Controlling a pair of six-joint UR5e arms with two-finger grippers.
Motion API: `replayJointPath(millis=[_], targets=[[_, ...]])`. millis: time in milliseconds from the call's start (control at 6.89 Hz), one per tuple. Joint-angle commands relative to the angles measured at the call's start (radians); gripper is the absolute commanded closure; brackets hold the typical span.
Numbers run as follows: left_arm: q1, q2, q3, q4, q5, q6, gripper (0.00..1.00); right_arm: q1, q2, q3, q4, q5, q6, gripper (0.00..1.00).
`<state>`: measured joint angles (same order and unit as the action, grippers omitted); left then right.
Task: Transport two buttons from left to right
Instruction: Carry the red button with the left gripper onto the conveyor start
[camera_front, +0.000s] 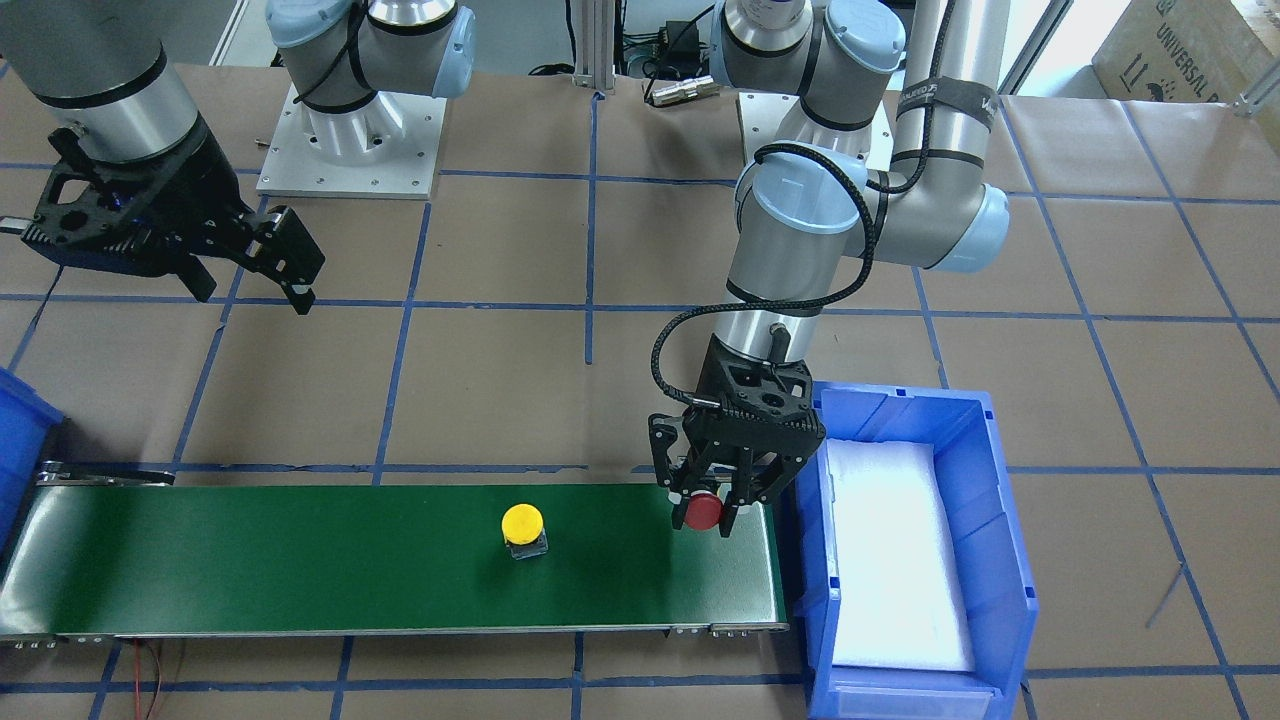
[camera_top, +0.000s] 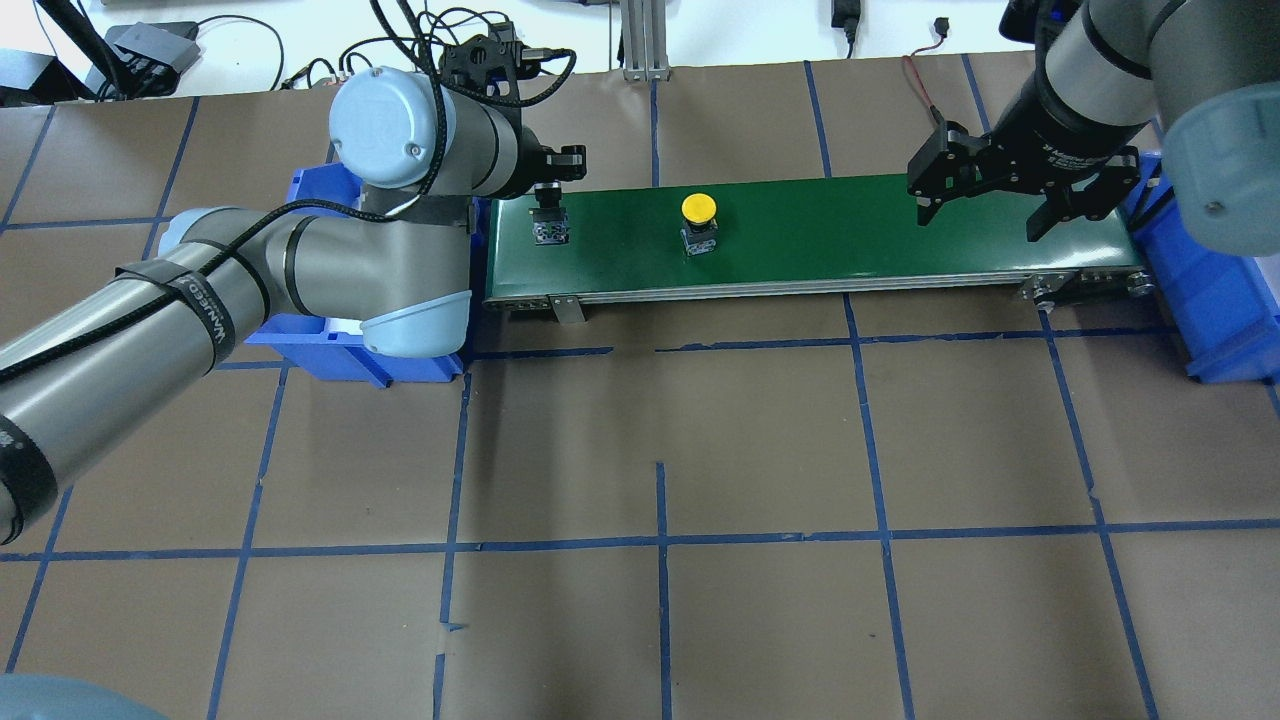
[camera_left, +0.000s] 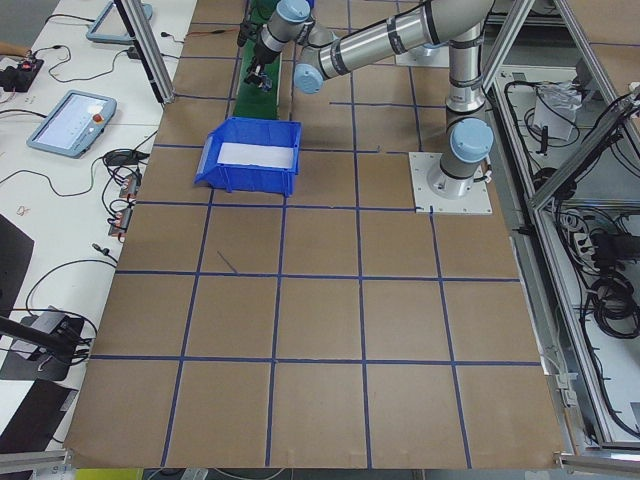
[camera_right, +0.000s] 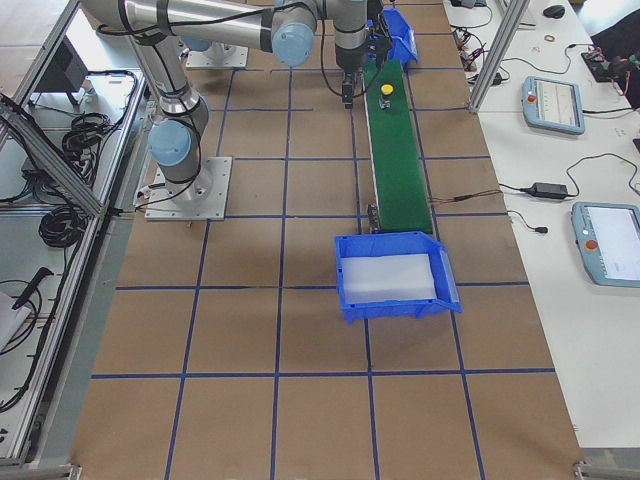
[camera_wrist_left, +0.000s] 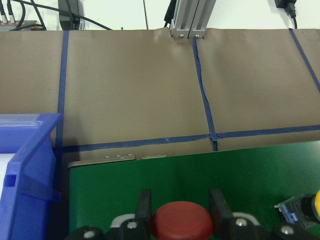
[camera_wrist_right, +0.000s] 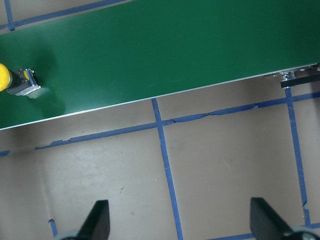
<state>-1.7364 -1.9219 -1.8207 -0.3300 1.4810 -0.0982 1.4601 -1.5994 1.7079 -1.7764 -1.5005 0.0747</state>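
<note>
My left gripper needs to set the red-capped button down near the front edge of the green belt (camera_front: 681, 572) (camera_wrist_left: 162, 204), beside the white-lined blue bin.
The red-capped button (camera_front: 703, 512) is at the end of the green conveyor belt (camera_front: 300, 560) beside the blue bin (camera_front: 1000, 560). My left gripper (camera_front: 703, 522) is shut on it, one finger on each side of the cap. In the left wrist view the red cap (camera_wrist_left: 181, 221) fills the gap between the fingers (camera_wrist_left: 144, 205). I cannot tell whether the button touches the belt. The yellow-capped button (camera_front: 523, 525) stands upright near the belt's middle (camera_top: 699, 212). My right gripper (camera_top: 978, 222) hangs open over the brown paper beside the belt's other end with nothing in it, and its wrist view shows the yellow button (camera_wrist_right: 17, 80) far off.
The blue bin holds a white foam liner (camera_front: 890, 560). A second blue bin (camera_top: 1220, 300) stands at the belt's opposite end, under the right arm. Brown paper with blue tape lines (camera_top: 660, 540) covers the table. Cables lie along the far edge (camera_top: 150, 50).
</note>
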Motion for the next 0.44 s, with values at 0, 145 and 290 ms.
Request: replayJointPath(millis=[0,145,290], targets=[[-0.020,-0.003,-0.086,0.168,0.004,0.002,0.85,-0.001,0.001,0.002,0.000,0.002,0.000,0.00],[-0.020,-0.017,-0.094,0.219,0.007,0.006,0.85,-0.001,-0.001,-0.001,0.000,0.002,0.000,0.00],[-0.022,-0.035,-0.098,0.282,0.018,0.023,0.85,0.000,-0.001,-0.004,0.002,0.003,0.000,0.00]])
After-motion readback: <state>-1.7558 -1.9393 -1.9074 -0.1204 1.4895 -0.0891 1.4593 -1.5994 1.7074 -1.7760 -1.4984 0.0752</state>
